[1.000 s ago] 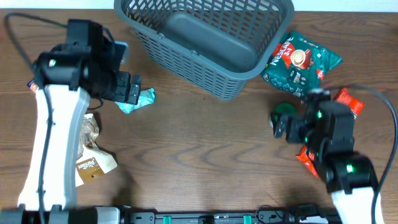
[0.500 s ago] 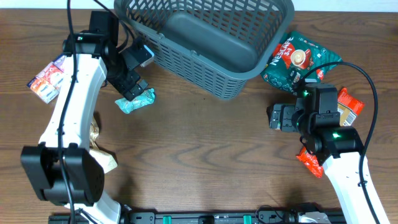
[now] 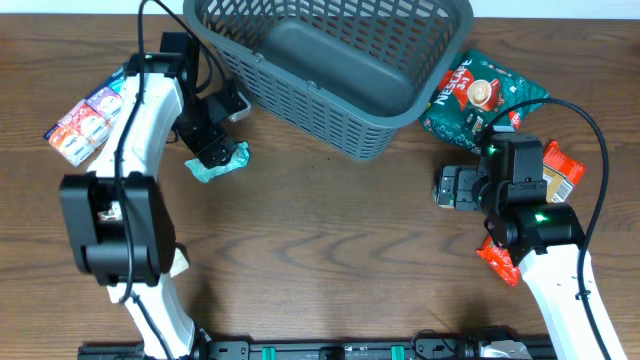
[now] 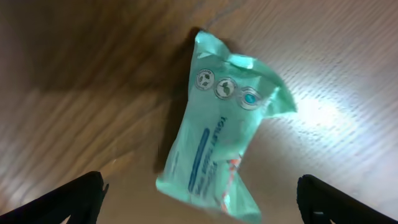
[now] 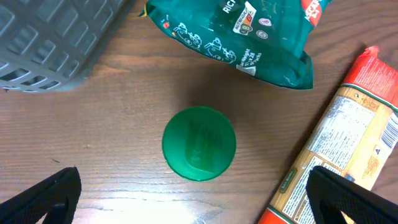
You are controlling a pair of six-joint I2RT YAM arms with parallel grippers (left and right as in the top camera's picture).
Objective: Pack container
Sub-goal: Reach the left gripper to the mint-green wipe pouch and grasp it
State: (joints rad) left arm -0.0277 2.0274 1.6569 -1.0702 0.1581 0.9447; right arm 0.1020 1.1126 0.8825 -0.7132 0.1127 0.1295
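Observation:
Next, I will close my left gripper across the middle of the teal packet [image 3: 218,167] [image 4: 214,137], on the printed writing that sits beside its round symbols.
The dark grey slotted container [image 3: 300,95] stands at the back middle of the table; its corner shows in the right wrist view [image 5: 43,43]. A teal packet [image 3: 222,162] lies left of it, and it lies in the middle of the left wrist view [image 4: 221,143]. My left gripper [image 3: 208,150] is open and hovers just over the packet, fingers either side [image 4: 199,202]. A green round lid [image 5: 199,143] lies on the table under my right gripper [image 3: 452,188], which is open and empty [image 5: 199,199].
A green Nescafe bag [image 3: 485,95] lies right of the container. A red and orange packet [image 3: 555,175] lies beside my right arm. A colourful sachet pack [image 3: 85,125] lies at the far left. A tan paper packet [image 3: 170,262] lies at front left.
My left arm has swung in toward the container and lowered its gripper over the teal packet. My right gripper has moved over the green lid, hiding it in the overhead view.

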